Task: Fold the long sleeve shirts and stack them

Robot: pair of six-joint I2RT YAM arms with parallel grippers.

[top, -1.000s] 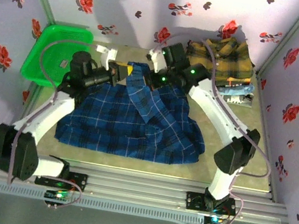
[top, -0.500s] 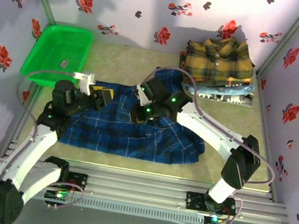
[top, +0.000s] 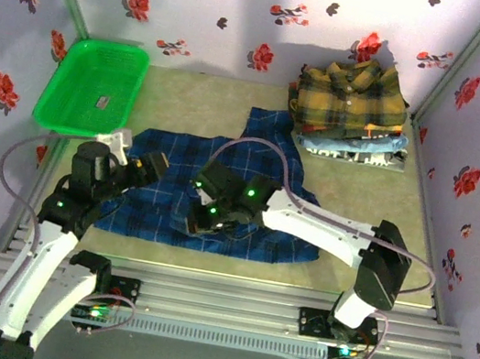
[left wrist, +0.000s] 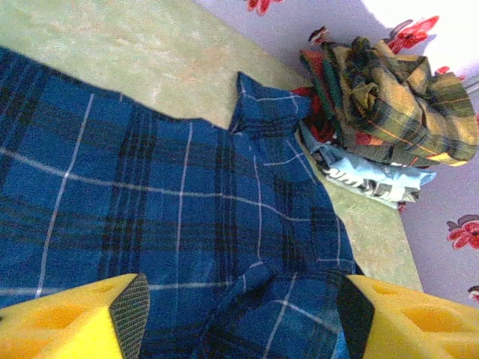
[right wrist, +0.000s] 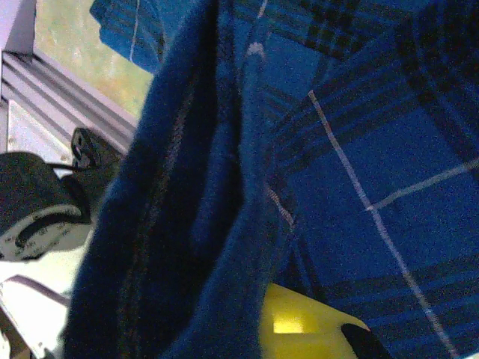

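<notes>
The robot's right gripper should release the fold of shirt, now held near its front edge, on the shirt's edge point(top: 111, 185) in front of the green basket.
The dark blue plaid long sleeve shirt point(top: 241, 226) lies spread over the middle of the table, its collar end point(top: 272, 129) pointing to the right. My left gripper point(top: 151, 167) hovers over its left part, open; both yellow fingers point(left wrist: 120, 318) stand wide apart above the cloth point(left wrist: 187, 202) with nothing between them. My right gripper point(top: 196, 220) is shut on a fold of this shirt near its front edge; blue cloth point(right wrist: 224, 187) drapes over the yellow finger point(right wrist: 307, 333). At the back right, the mustard plaid shirt point(top: 353, 93) tops a stack of clothes in mixed colours point(top: 362, 145).
A green plastic basket point(top: 89, 83) stands at the back left with a small item inside. Flowered walls close the table on three sides. A metal rail point(top: 227, 303) runs along the near edge. Bare tabletop point(top: 198, 102) lies behind the shirt.
My left gripper has opened and let go of the blue plaid shirt. Both arms have drawn back toward the near edge, the right one pulling the cloth forward with it.
</notes>
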